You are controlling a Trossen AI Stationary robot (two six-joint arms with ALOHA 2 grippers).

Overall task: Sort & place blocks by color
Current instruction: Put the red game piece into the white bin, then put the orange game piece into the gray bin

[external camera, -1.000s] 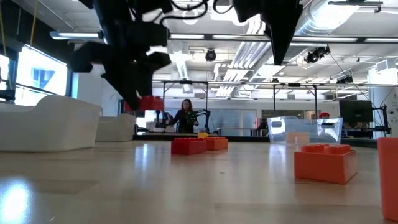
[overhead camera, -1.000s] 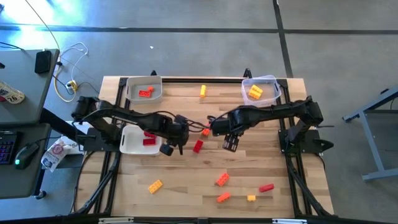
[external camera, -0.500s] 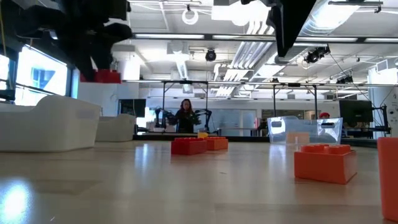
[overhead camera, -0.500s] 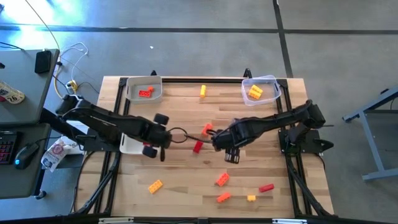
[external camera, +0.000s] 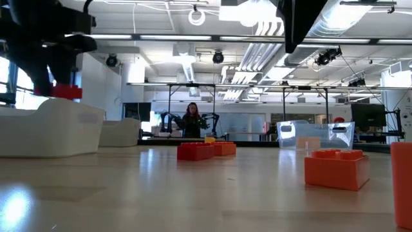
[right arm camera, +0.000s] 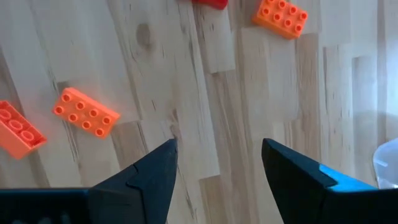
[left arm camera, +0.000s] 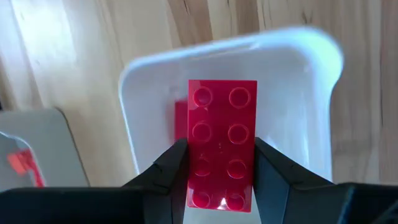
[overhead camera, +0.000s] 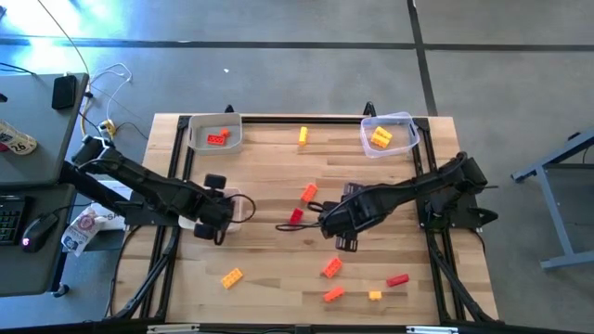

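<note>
The orange brick is beside the loose red brick in the middle of the table, and my right gripper needs to go there next and close on the orange brick's long sides [overhead camera: 309, 192] [right arm camera: 280, 17].
My left gripper [left arm camera: 217, 149] is shut on a red studded brick [left arm camera: 222, 134] and hangs over the white tray [left arm camera: 292, 74] by the table's left edge. Another red brick [left arm camera: 180, 118] lies in that tray. In the low view, the held brick [external camera: 64, 91] floats above the tray wall [external camera: 51, 125]. My right gripper [right arm camera: 217, 149] is open above bare wood mid-table [overhead camera: 340, 234], touching nothing. Loose bricks lie flat: red [overhead camera: 295, 216], orange [overhead camera: 309, 193], orange [overhead camera: 331, 267], yellow [overhead camera: 232, 276]. My left gripper pinches the red brick between its two fingers, one on each long side [left arm camera: 194, 158], near one end. The fingers come from above, pointing down, across the brick. The brick is lifted clear, level, studs toward the wrist camera, above the tray's inside.
A second white tray [overhead camera: 215, 137] at the far left holds an orange-red brick. The clear tub [overhead camera: 388, 134] at the far right holds yellow ones. A yellow brick [overhead camera: 303, 136] lies between them. More bricks sit near the front edge: orange [overhead camera: 332, 294], yellow [overhead camera: 375, 295], red [overhead camera: 397, 279].
My left gripper has carried the red brick from mid-table toward the table's left edge and now hangs over the white tray, still shut on the brick. My right gripper has moved a little toward the near edge, still open.
</note>
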